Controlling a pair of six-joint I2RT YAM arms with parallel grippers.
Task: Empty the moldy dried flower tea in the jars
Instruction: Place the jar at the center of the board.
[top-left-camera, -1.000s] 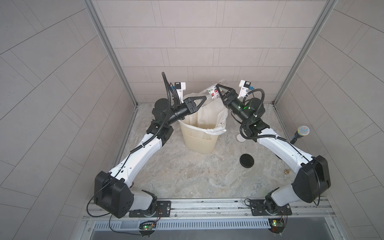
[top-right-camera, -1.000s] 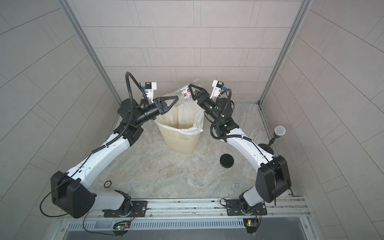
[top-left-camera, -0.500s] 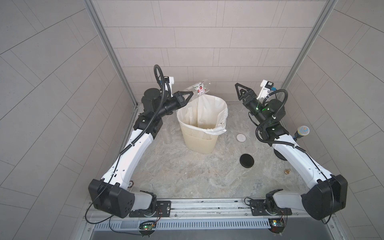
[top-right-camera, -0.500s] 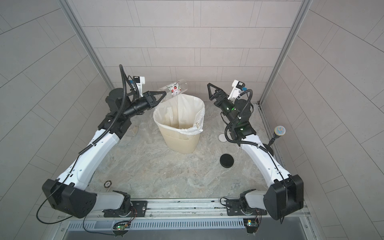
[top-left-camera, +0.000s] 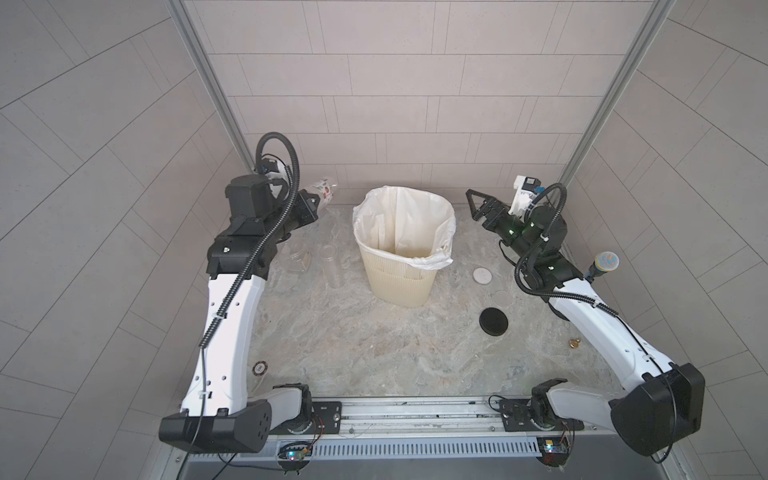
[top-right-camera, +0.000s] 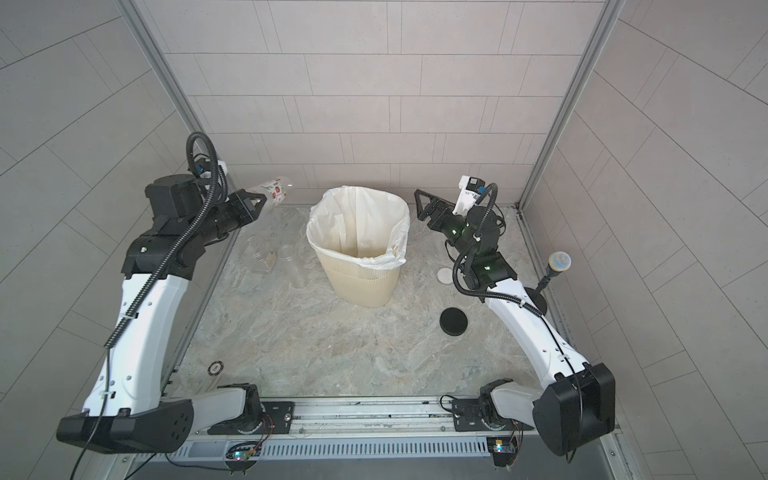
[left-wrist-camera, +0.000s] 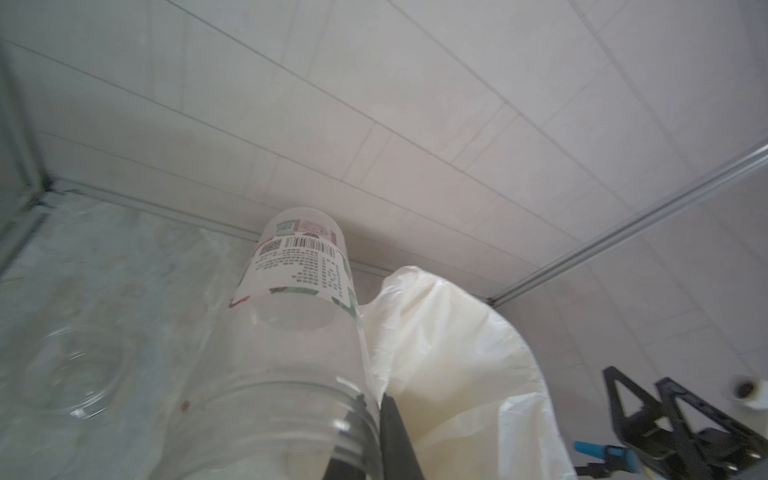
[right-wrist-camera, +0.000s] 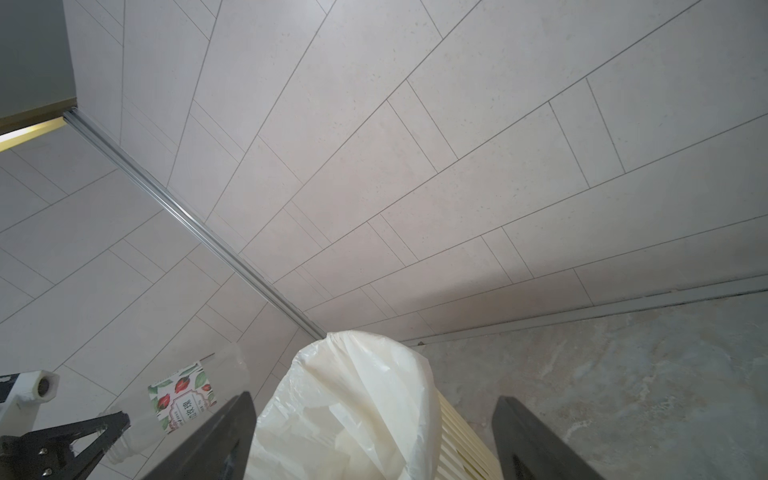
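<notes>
The robot's left gripper should set the small clear jar down on the table (top-left-camera: 271, 288) in front of the squat clear jar. The small jar is tilted in the air now.
My left gripper (top-left-camera: 311, 203) is shut on the neck of a small clear jar with a red-and-white label (top-left-camera: 323, 192) (left-wrist-camera: 291, 299). It holds the jar tilted in the air, left of the cream bin (top-left-camera: 401, 282). The held jar looks empty. One black finger (left-wrist-camera: 395, 440) shows beside the jar's threaded mouth. A squat clear jar (top-left-camera: 297, 257) and a tall slim clear jar (top-left-camera: 332, 266) stand on the table below it. My right gripper (top-left-camera: 473, 203) (right-wrist-camera: 376, 419) hangs open and empty, right of the bin. The dried flower tea is hidden from view.
The bin's white liner (top-right-camera: 357, 208) drapes over its rim. A white lid (top-left-camera: 482, 275) (top-left-camera: 503, 297) and a black lid (top-left-camera: 493, 321) lie right of the bin. A round-headed object on a stand (top-left-camera: 606, 262) is by the right wall.
Both arms have drawn back from above the bin. The left one carried the labelled jar off to the left; the right one let go of the jar and swung right, open.
</notes>
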